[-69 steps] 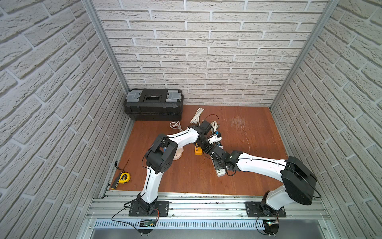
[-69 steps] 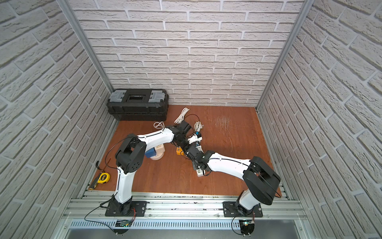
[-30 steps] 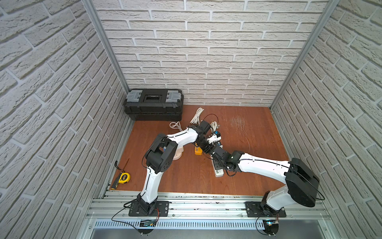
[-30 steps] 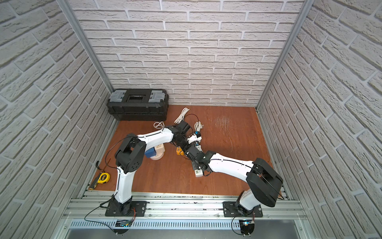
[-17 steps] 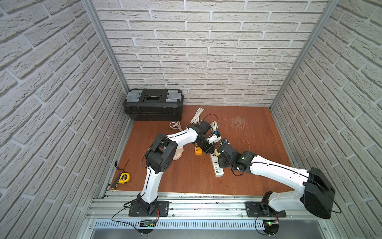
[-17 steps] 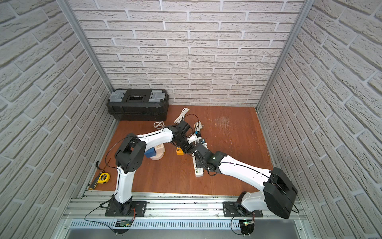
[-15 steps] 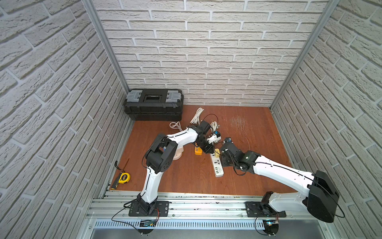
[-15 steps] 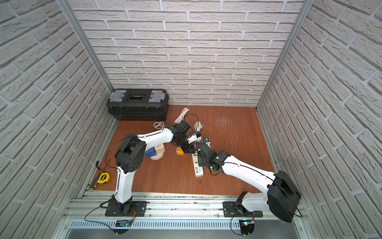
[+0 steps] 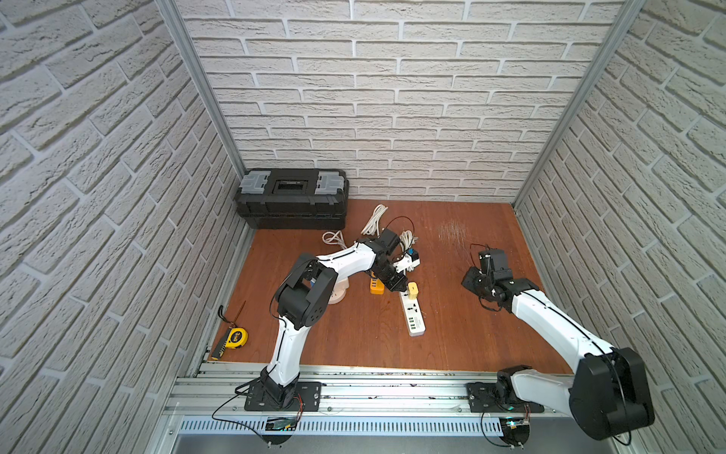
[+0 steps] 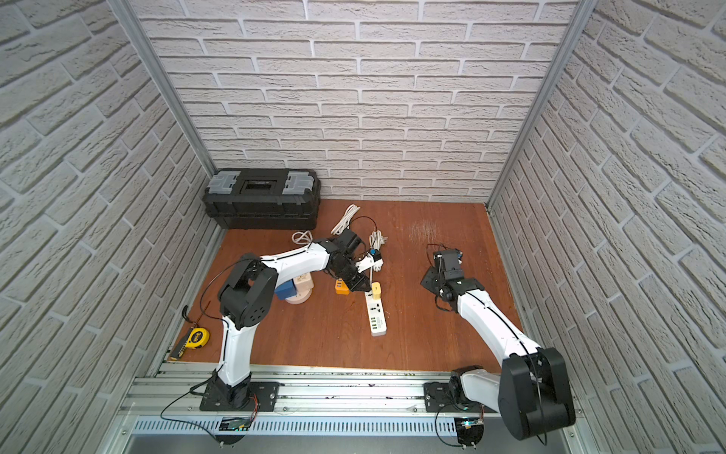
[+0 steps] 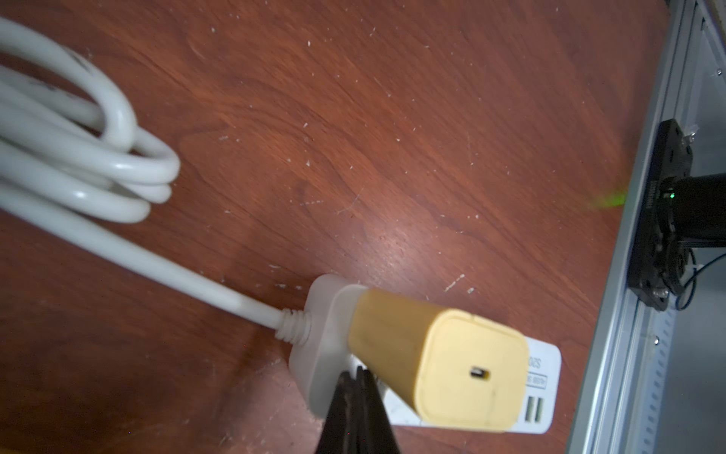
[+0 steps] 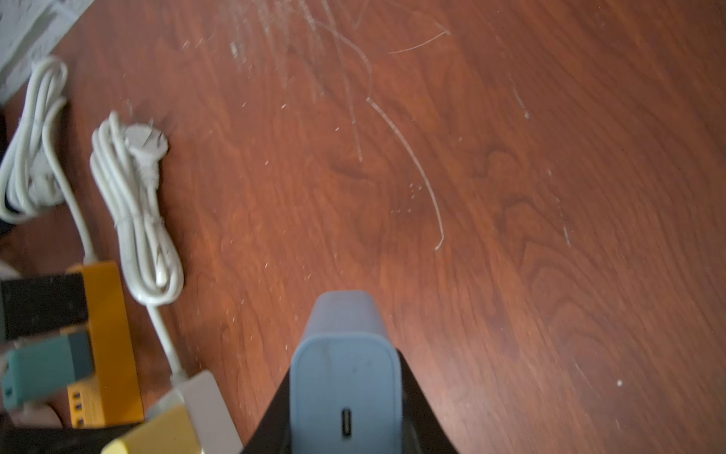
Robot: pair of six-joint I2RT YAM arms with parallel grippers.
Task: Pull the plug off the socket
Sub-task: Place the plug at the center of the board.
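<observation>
My right gripper is to set the blue plug down on the bare table (image 9: pixel 519 265) (image 12: pixel 578 39) between the pale scratches and the side wall.
The white power-strip socket (image 9: pixel 411 316) (image 10: pixel 376 314) lies mid-table, and a yellow plug (image 9: pixel 412 290) (image 11: pixel 432 361) still stands in its far end. My left gripper (image 9: pixel 396 283) (image 11: pixel 355 379) is shut, its tips pressed on the strip (image 11: pixel 322 353) beside the yellow plug. My right gripper (image 9: pixel 471 281) (image 12: pixel 345 393) hangs well right of the strip, shut on a blue plug (image 12: pixel 345 377). The plug is above bare table, its port facing the wrist camera. Black fingers (image 12: pixel 412 408) flank its sides. In both top views the blue plug is hidden by the gripper.
A black toolbox (image 9: pixel 292 196) stands at the back left. An orange socket block (image 9: pixel 376 286) (image 12: pixel 106 334) with a teal plug (image 12: pixel 43 369) sits left of the strip. Coiled white cables (image 12: pixel 133 212) lie behind it. A yellow tape measure (image 9: pixel 235 338) is by the left wall.
The right arm has come away from the strip with the blue plug and swung far to the right. The left gripper has stayed pressed on the strip.
</observation>
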